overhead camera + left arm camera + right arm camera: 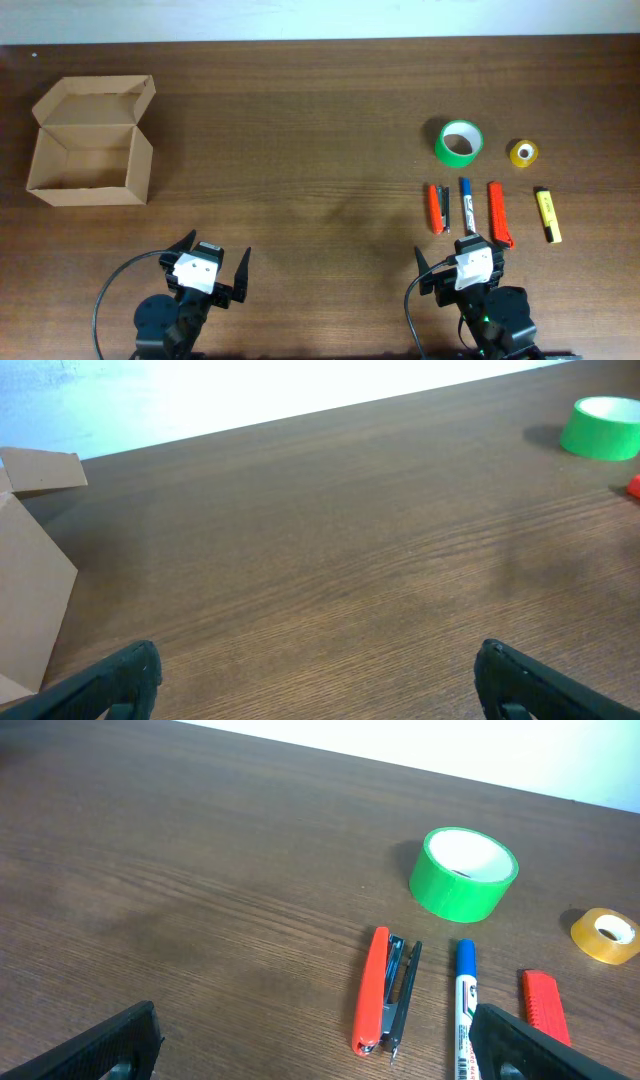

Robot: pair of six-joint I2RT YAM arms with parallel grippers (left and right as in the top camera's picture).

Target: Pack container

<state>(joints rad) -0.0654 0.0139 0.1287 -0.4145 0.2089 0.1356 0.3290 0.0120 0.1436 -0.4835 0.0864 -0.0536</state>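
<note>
Next, I should close my left gripper midway along the top edge [131, 158] of the tan cardboard container's side facing the green tape roll.
The tan cardboard container [88, 150] stands open at the far left, its flap lid tilted back; its side shows in the left wrist view [30, 600]. At the right lie a green tape roll [459, 142], a small yellow tape roll [523, 153], a red stapler [437, 207], a blue-capped marker [467, 204], a red cutter [498, 214] and a yellow highlighter [547, 215]. My left gripper [211, 266] is open and empty near the front edge. My right gripper [460, 260] is open and empty, just in front of the stapler [385, 992] and marker [465, 1010].
A pale wall band [320, 18] runs behind the table's far edge. Dark wood table [300, 150] spans between the box and the row of items. Black cables loop beside both arm bases.
</note>
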